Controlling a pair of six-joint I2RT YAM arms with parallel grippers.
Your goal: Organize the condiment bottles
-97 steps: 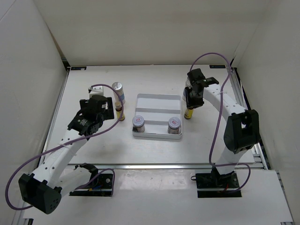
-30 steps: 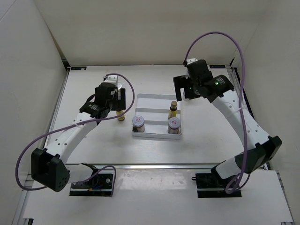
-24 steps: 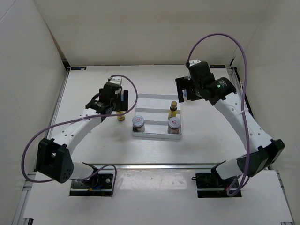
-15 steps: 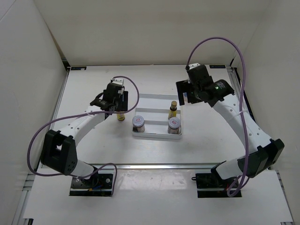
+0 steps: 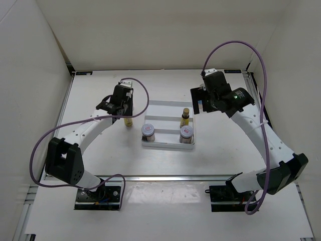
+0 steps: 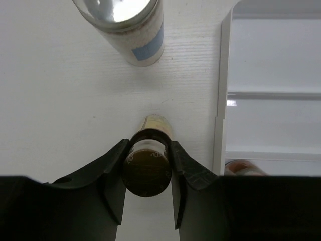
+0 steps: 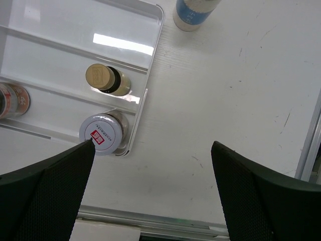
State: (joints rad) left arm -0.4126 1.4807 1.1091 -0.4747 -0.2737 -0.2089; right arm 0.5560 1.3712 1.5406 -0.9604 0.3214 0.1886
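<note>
My right gripper is to move next to the lid [image 5: 203, 86] of the white bottle that is nearest to it, beside the white tray, and it will close there.
My left gripper [image 6: 149, 146] is shut on the dark cap of a slim yellow bottle [image 6: 147, 168] that stands on the table left of the white tray [image 6: 261, 60]. From above, this bottle [image 5: 128, 122] shows under the left gripper [image 5: 127, 114]. A tall white blue-labelled bottle [image 6: 128, 25] stands just beyond it. In the tray [image 5: 168, 106] are a second yellow bottle [image 5: 185, 117] and two silver-lidded jars [image 5: 148, 131] [image 5: 186, 132]. My right gripper [image 7: 153, 145] hangs open and empty above the tray's right edge. Another white bottle [image 7: 193, 12] stands right of the tray.
White walls enclose the table on three sides. A metal rail [image 5: 175, 176] runs along the near edge and another [image 7: 308, 145] along the right side. Purple cables loop over both arms.
The left gripper has closed on the yellow bottle's cap after reaching further back over it. The right arm has risen; the bottle it held earlier stands in the tray.
</note>
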